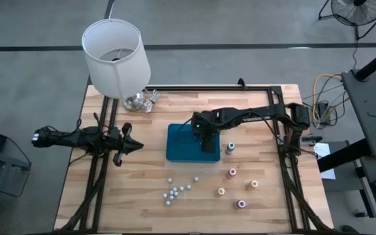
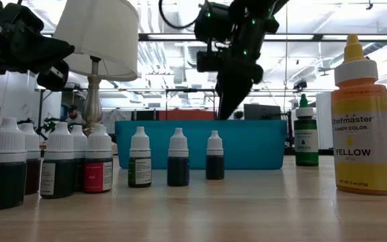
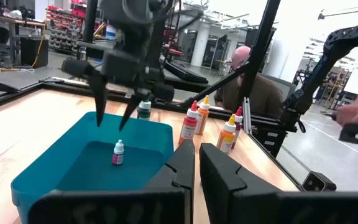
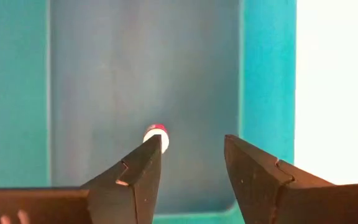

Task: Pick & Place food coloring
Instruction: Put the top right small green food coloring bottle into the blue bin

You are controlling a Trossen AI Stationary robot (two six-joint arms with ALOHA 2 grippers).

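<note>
Next, I close my right gripper on the cap (image 1: 196,179) of the small food coloring bottle that is closest to the larger bottles, in front of the blue tray.
A small white-capped food coloring bottle (image 3: 118,153) stands upright on the floor of the blue tray (image 1: 175,149). From above it shows in the right wrist view as the bottle's cap (image 4: 155,133). My right gripper (image 3: 110,123) hangs open above the tray, pointing steeply down, its fingertips clear of the bottle and a little above it. My left gripper (image 1: 138,145) waits shut and level, left of the tray. Several more small bottles (image 1: 175,190) stand on the table in front of the tray. Several larger bottles with coloured tops (image 1: 232,173) stand to its right.
A white-shaded lamp (image 1: 116,59) stands at the table's far left corner. A green-topped bottle (image 1: 230,148) stands just right of the tray. The black frame rails (image 1: 207,88) run along the table's far edge and sides. A person (image 3: 244,68) sits beyond the table.
</note>
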